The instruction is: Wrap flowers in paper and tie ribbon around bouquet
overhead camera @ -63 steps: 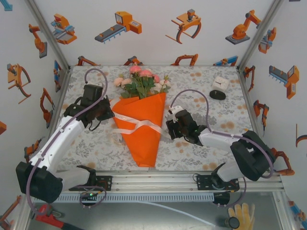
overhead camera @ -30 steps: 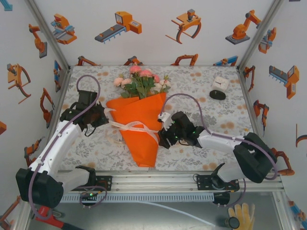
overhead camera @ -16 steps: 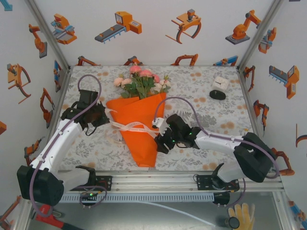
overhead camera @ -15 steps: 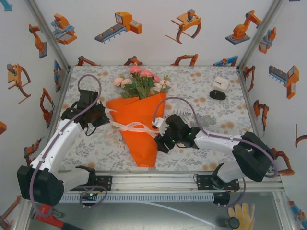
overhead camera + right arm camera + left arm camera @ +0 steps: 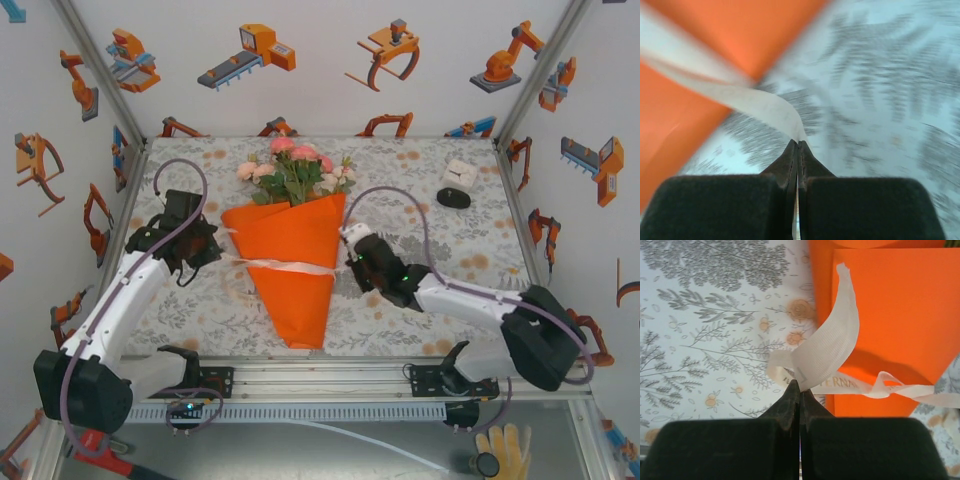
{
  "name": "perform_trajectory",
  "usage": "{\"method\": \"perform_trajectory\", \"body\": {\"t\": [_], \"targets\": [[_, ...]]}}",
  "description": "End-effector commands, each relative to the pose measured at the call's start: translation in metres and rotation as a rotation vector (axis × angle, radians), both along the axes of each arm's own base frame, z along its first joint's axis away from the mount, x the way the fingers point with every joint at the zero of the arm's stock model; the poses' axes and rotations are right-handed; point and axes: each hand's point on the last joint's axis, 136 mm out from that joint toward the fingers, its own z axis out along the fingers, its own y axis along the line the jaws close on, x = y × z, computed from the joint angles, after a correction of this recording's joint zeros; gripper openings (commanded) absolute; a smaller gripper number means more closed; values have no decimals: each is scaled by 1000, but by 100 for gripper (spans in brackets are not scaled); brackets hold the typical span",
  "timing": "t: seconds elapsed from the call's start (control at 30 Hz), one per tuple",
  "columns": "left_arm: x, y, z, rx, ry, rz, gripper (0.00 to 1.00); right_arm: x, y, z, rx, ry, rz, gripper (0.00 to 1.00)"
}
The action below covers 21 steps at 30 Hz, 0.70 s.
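The robot's left gripper will release its end of the cream ribbon on the patterned cloth (image 5: 200, 278), well to the left of the orange cone's waist.
The bouquet lies in the middle of the table: an orange paper cone (image 5: 296, 262) with pink and cream flowers (image 5: 293, 168) at its far, wide end. A cream ribbon (image 5: 290, 266) runs taut across the cone's waist. My left gripper (image 5: 212, 250) is just left of the cone, shut on the ribbon's left end (image 5: 826, 347); its tips (image 5: 799, 384) pinch the band beside the paper (image 5: 895, 315). My right gripper (image 5: 350, 258) is at the cone's right edge, shut on the ribbon's right end (image 5: 765, 106), with the tips (image 5: 799, 143) over the cloth and the paper (image 5: 670, 120) to their left.
A patterned grey-and-orange cloth (image 5: 420, 200) covers the table. A white box (image 5: 461, 174) and a black disc (image 5: 454, 197) sit at the back right. Walls with orange stickers close three sides.
My right gripper swung from low beside the cone up and right, pulling the slack ribbon straight across the waist. The left gripper has moved left and down a little. The right wrist view is blurred by motion.
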Motion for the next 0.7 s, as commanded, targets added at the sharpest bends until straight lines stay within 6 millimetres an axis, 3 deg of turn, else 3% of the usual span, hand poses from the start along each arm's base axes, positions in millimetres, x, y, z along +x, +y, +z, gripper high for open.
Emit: {"method": "perform_trajectory", "body": {"t": [0.0,0.1,0.27,0.5,0.57,0.67], "targets": [[-10,28,-6,62,29,118,0,36,-98,17,37,-69,-542,0],[-8,40,-8,61,30,167,0,43,-147,10,35,-42,-744,0],[-7,52,-17,56,36,212,0,44,-188,-1,2,-30,-895,0],[-9,86,-41,29,79,347,0,48,-246,-21,44,63,-1096,0],[-7,94,-46,13,75,390,0,55,-257,-22,83,91,-1121,0],[-5,103,-55,-9,83,430,0,73,-255,-21,145,103,-1091,0]]}}
